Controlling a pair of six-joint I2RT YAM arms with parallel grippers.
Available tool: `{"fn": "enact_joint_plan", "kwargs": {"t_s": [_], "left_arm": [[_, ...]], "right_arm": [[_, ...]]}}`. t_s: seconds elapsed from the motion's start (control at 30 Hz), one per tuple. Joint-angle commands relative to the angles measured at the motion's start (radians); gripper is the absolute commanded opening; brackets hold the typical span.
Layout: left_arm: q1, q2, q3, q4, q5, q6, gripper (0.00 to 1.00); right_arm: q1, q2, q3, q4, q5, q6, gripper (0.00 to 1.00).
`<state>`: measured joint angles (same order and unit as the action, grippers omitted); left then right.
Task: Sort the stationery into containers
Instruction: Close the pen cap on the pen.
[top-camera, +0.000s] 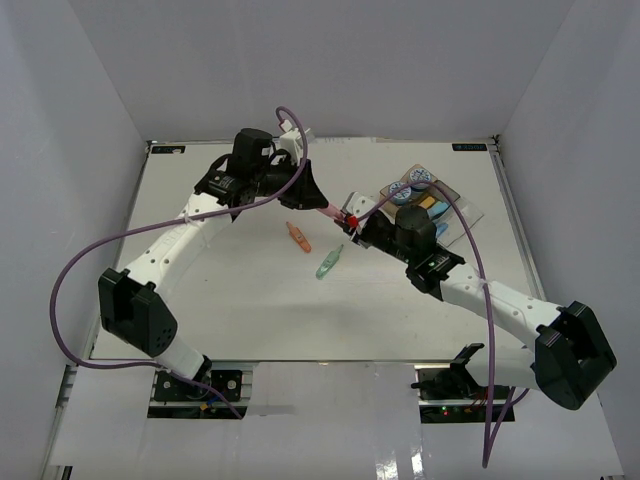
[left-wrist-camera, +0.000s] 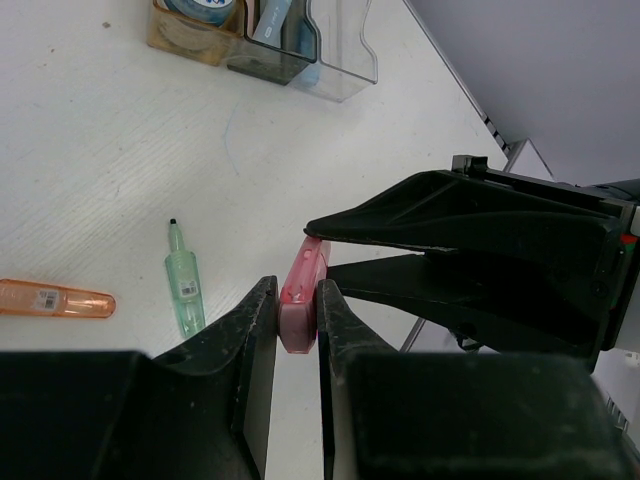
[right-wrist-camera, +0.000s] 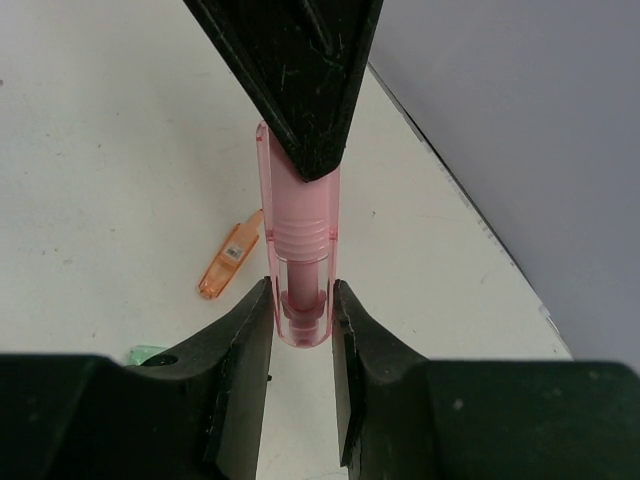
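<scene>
The robot's right gripper needs to set the pink piece down in the clear tray (top-camera: 447, 239) next to the blue piece.
A pink stationery piece (top-camera: 332, 213) hangs above the table's middle, held at both ends. My left gripper (top-camera: 318, 203) is shut on its opaque end (left-wrist-camera: 303, 290), and my right gripper (top-camera: 350, 220) is shut on its transparent cap end (right-wrist-camera: 298, 260). The left gripper's fingers (right-wrist-camera: 300, 70) come in from above in the right wrist view. An orange piece (top-camera: 298, 237) and a green piece (top-camera: 330, 262) lie on the table below. The containers (top-camera: 462, 212) stand at the back right, with two blue-and-white rolls (top-camera: 411, 184) in one tray.
The joined trays (left-wrist-camera: 335, 60) hold a roll in the amber one and a pale blue piece in the grey one. White walls enclose the table on three sides. Purple cables loop off both arms.
</scene>
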<state>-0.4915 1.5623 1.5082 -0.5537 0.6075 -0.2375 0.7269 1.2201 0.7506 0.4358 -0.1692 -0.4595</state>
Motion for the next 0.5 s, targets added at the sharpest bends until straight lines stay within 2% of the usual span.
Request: {"fn": "enact_joint_plan", "kwargs": {"t_s": [0.0,0.47], "left_arm": [[-0.001,-0.024,-0.048,-0.031,-0.008,0.004,0.09],[-0.001,0.002,-0.071,-0.014,0.038,-0.028,0.08]], "right_arm": [[0.005,-0.022,0.122,0.17,-0.03,0.01,0.12],[0.037,-0.008,0.184,0.182,-0.027,-0.018,0.12]]}}
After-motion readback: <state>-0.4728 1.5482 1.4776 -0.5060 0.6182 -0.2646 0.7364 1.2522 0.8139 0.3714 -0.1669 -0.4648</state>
